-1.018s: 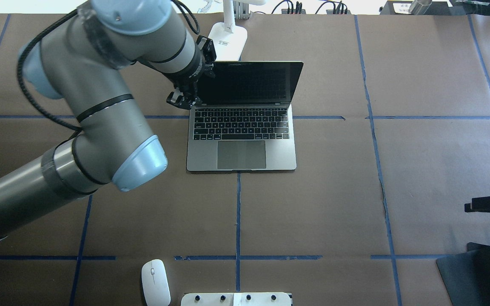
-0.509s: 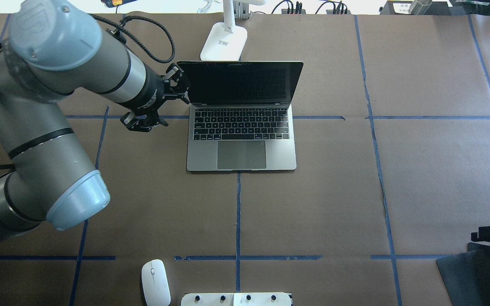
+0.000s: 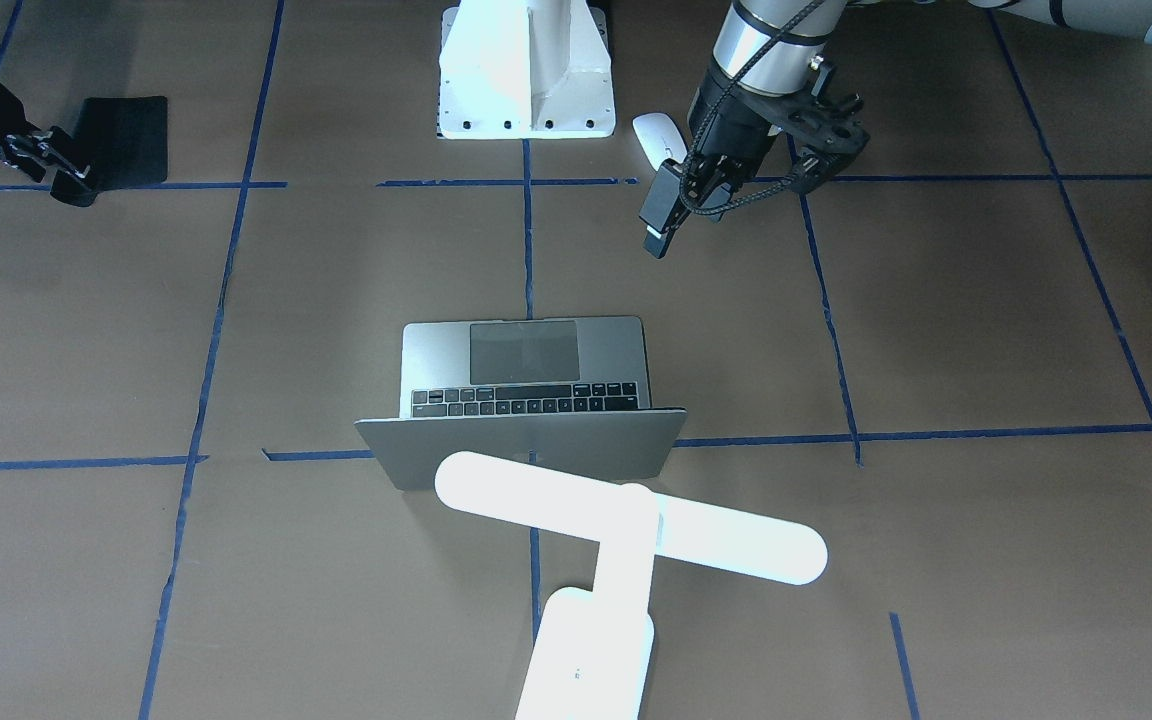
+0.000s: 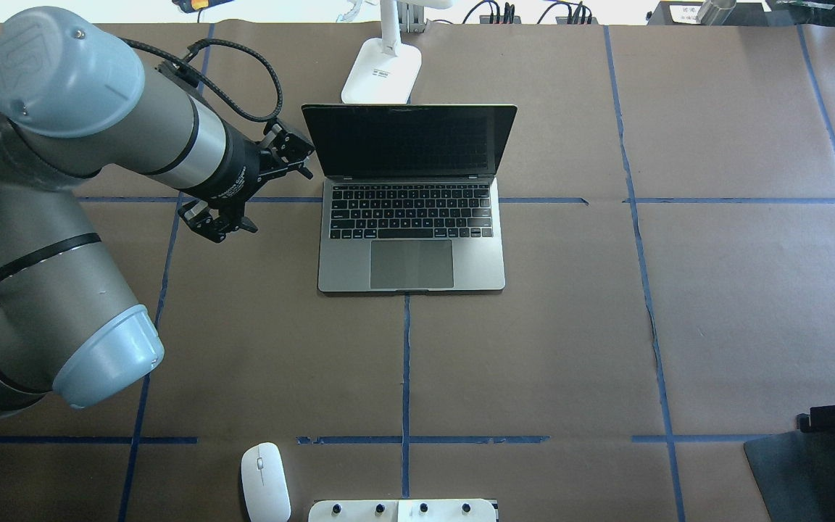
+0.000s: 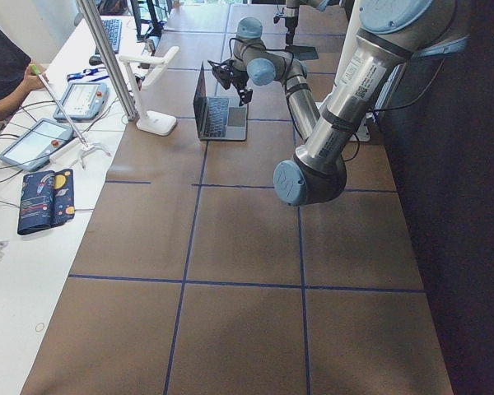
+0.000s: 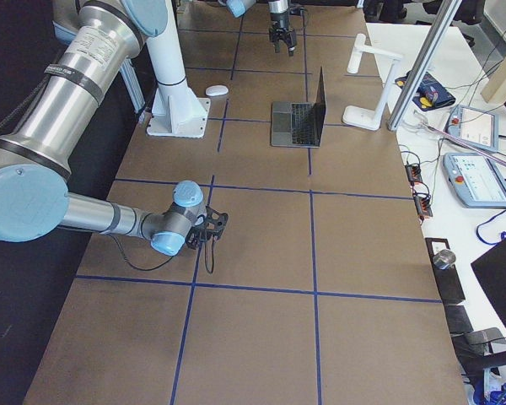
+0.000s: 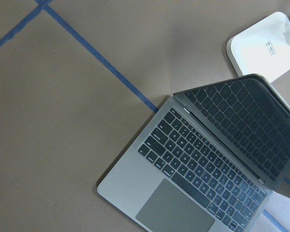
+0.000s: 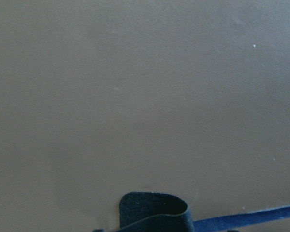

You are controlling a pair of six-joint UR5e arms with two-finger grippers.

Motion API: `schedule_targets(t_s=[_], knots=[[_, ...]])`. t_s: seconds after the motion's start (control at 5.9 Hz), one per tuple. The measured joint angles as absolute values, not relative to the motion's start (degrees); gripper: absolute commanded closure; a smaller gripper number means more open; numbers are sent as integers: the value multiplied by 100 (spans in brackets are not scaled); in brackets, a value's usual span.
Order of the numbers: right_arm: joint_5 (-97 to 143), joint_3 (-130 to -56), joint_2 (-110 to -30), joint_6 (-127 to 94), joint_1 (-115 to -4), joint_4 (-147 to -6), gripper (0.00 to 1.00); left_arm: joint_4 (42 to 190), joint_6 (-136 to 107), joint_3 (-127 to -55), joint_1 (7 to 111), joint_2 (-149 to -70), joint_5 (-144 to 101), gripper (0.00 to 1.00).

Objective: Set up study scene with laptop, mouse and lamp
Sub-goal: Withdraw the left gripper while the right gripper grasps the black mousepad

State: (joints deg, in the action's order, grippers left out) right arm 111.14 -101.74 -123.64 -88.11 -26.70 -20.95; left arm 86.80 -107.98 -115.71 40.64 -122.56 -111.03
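I need to let go of the black pad with my right gripper on the table (image 3: 331, 416) close beside the laptop, on that gripper's side.
The laptop (image 4: 410, 239) stands open mid-table with a dark screen, and it also fills the left wrist view (image 7: 198, 179). Behind its lid is the white lamp (image 3: 626, 520), its base (image 4: 381, 72) on the far side. The white mouse (image 4: 265, 482) lies near the robot's side, beside the pedestal. My left gripper (image 4: 216, 226) hangs left of the laptop, apart from it, open and empty. My right gripper (image 4: 809, 419) hovers at the top edge of a black pad (image 4: 802, 471) at the right rim and looks open. The pad's curled edge (image 8: 154, 210) shows below it.
The white bolted pedestal (image 3: 524, 70) stands at the robot's side, close to the mouse (image 3: 658, 135). Blue tape lines cross the brown table cover (image 4: 570, 326). A person sits at a side bench (image 5: 33, 140) with tablets and cables beyond the table's far edge.
My left gripper has left the laptop lid's left edge and moved left and back toward the robot. My right gripper has moved nearer the robot, down to the black pad's edge.
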Motion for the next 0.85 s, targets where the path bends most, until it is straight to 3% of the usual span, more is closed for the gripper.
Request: schedule_targets(t_s=[0.17,0.85], knots=[[11103,-10182,-12365,-8822,-2652,-2093,100,8664,-10800,-11574,4061,-12240,-11101,0],[11129,-10585,-12362,-8818,-2673,-2077,100,8677,-10799,-11705,4039,-12112,-11101,0]])
